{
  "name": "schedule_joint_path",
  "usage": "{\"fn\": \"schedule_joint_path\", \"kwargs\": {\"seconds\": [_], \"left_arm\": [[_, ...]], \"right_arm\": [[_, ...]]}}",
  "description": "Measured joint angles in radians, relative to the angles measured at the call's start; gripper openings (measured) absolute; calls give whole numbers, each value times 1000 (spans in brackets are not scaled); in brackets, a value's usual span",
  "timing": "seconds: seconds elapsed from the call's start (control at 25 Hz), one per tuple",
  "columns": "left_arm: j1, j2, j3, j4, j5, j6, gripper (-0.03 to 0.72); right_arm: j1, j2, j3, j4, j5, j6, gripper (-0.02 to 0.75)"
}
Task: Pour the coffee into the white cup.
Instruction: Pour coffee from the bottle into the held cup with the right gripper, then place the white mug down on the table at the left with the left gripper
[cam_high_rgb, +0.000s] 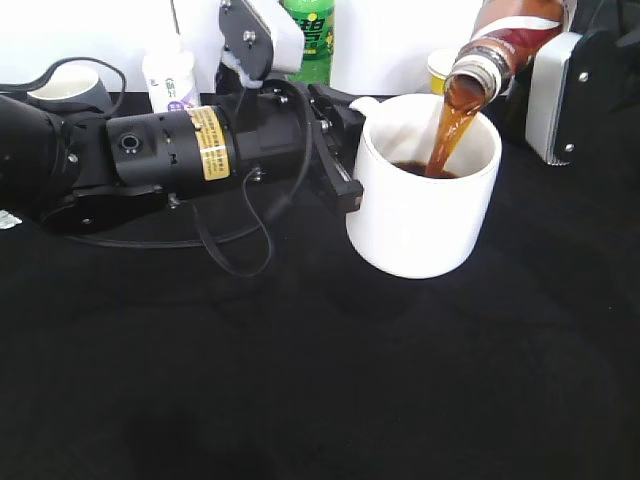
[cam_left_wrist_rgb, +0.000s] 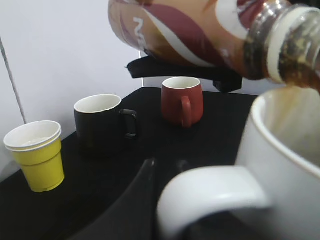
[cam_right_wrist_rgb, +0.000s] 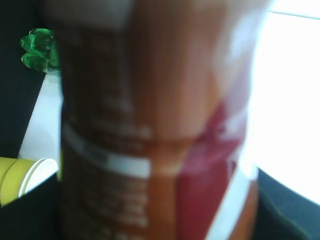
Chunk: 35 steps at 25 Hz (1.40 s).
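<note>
Next, my left gripper releases the white cup on the black table (cam_high_rgb: 193, 207), just before the small white bottle.
The white cup (cam_high_rgb: 420, 205) is held up above the black table, with dark coffee pooled in its bottom. My left gripper (cam_high_rgb: 340, 150) holds it up and is shut on its loop handle (cam_left_wrist_rgb: 215, 192); one dark finger (cam_left_wrist_rgb: 142, 200) shows next to the handle. My right gripper (cam_high_rgb: 556, 90) is shut on the coffee bottle (cam_high_rgb: 512, 35) and holds it tilted neck-down over the cup. A brown stream (cam_high_rgb: 447, 130) runs from the mouth into the cup. The bottle also shows in the left wrist view (cam_left_wrist_rgb: 190, 30). It fills the middle of the right wrist view (cam_right_wrist_rgb: 150, 125), and the dark fingers show on both sides of it.
A yellow paper cup (cam_left_wrist_rgb: 37, 155), a black mug (cam_left_wrist_rgb: 102, 122) and a red mug (cam_left_wrist_rgb: 182, 100) stand behind the white cup. A grey mug (cam_high_rgb: 65, 85), a small white bottle (cam_high_rgb: 170, 75) and a green bottle (cam_high_rgb: 312, 35) stand at the back. A cable (cam_high_rgb: 235, 250) loops from my left arm.
</note>
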Motion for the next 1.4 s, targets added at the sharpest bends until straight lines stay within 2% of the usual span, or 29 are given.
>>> {"fn": "schedule_joint_path", "kwargs": {"seconds": [0.64, 0.72, 0.88, 1.04, 1.16, 1.24, 1.32, 1.4], "left_arm": [[0, 0, 0, 2, 6, 1, 62], [0, 0, 0, 2, 6, 1, 62], [0, 0, 0, -97, 7, 2, 62], [14, 0, 0, -77, 7, 2, 62], [90, -22, 35, -32, 6, 2, 62], [169, -52, 106, -40, -20, 2, 62], [245, -53, 184, -62, -79, 17, 62], [289, -54, 276, -190, -129, 119, 62]], "right_arm": [[0, 0, -3, 6, -11, -2, 515], [0, 0, -3, 6, -14, 49, 515], [0, 0, -3, 6, -121, 359, 515], [0, 0, -3, 5, -134, 735, 515], [0, -2, -3, 5, -92, 1149, 515], [0, -3, -3, 5, 8, 1409, 515], [0, -3, -3, 7, 68, 1519, 515], [0, -3, -3, 12, 91, 1535, 515]]}}
